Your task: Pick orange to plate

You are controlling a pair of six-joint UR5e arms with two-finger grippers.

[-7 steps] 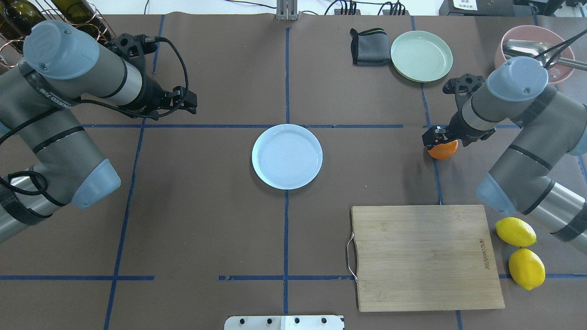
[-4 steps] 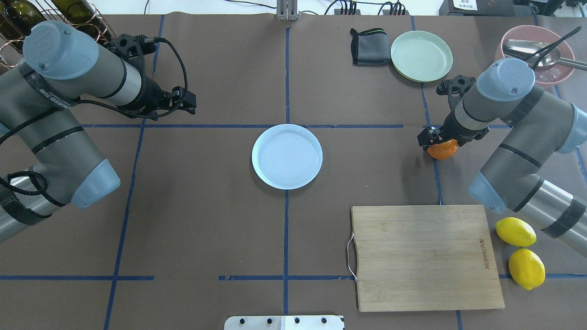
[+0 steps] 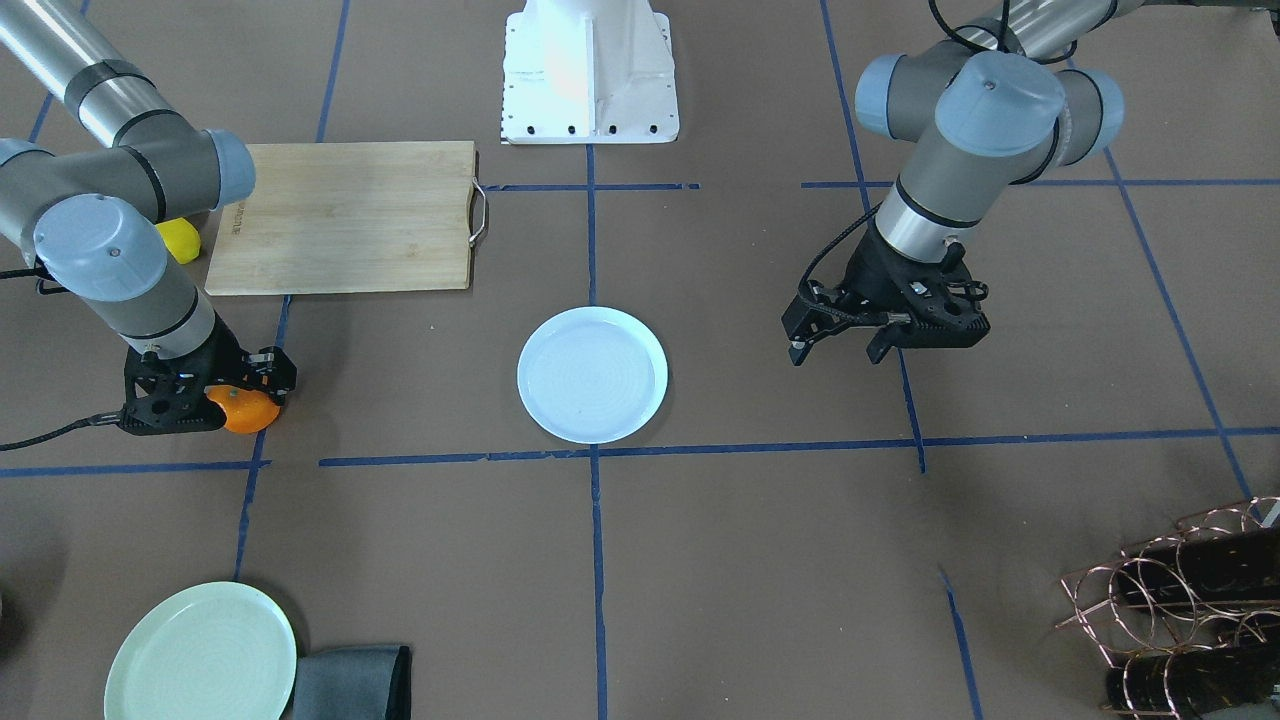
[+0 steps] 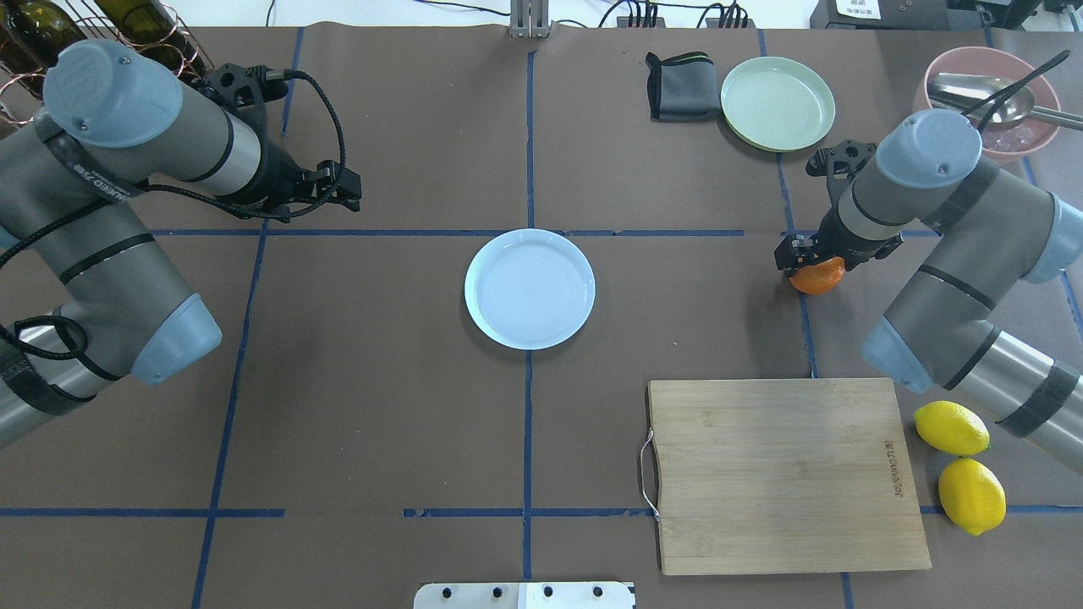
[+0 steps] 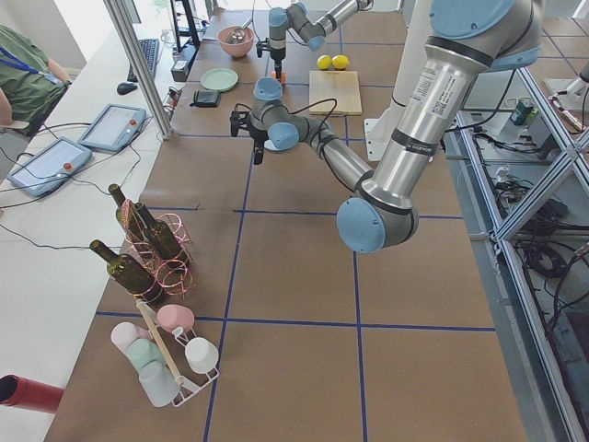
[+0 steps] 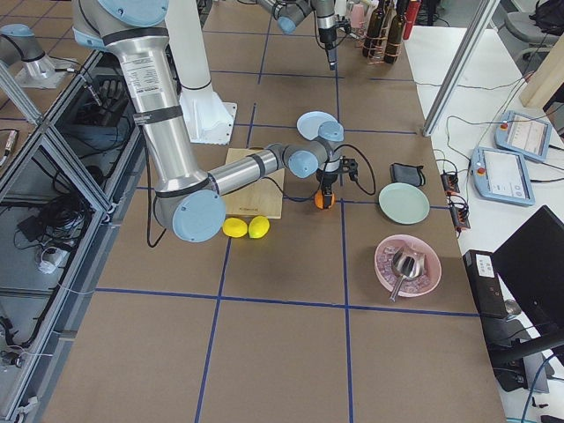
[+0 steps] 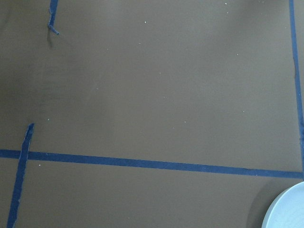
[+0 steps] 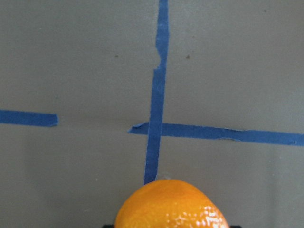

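Observation:
My right gripper is to release the orange near the middle of the white plate [image 3: 600, 379].
The orange [image 4: 819, 277] rests on the table at the right, on a blue tape line, well apart from the white plate [image 4: 530, 289] at the centre. My right gripper [image 4: 810, 260] stands over the orange with a finger on either side, shut on it; the front-facing view shows the orange [image 3: 247, 410] pinched between the black fingers [image 3: 276, 382]. In the right wrist view the orange [image 8: 172, 205] fills the bottom edge. My left gripper [image 3: 838, 347] hovers open and empty to the plate's [image 3: 592, 374] side. The plate's rim [image 7: 289, 212] shows in a corner of the left wrist view.
A bamboo cutting board [image 4: 783, 474] lies near the front right with two lemons [image 4: 960, 461] beside it. A pale green plate [image 4: 777, 103], a folded grey cloth [image 4: 681, 86] and a pink bowl [image 4: 990, 101] holding spoons stand at the back right. A bottle rack [image 4: 51, 34] is back left.
My right arm has shifted a little to the left and its fingers have drawn in around the orange, which stays in its place. The left arm has not moved.

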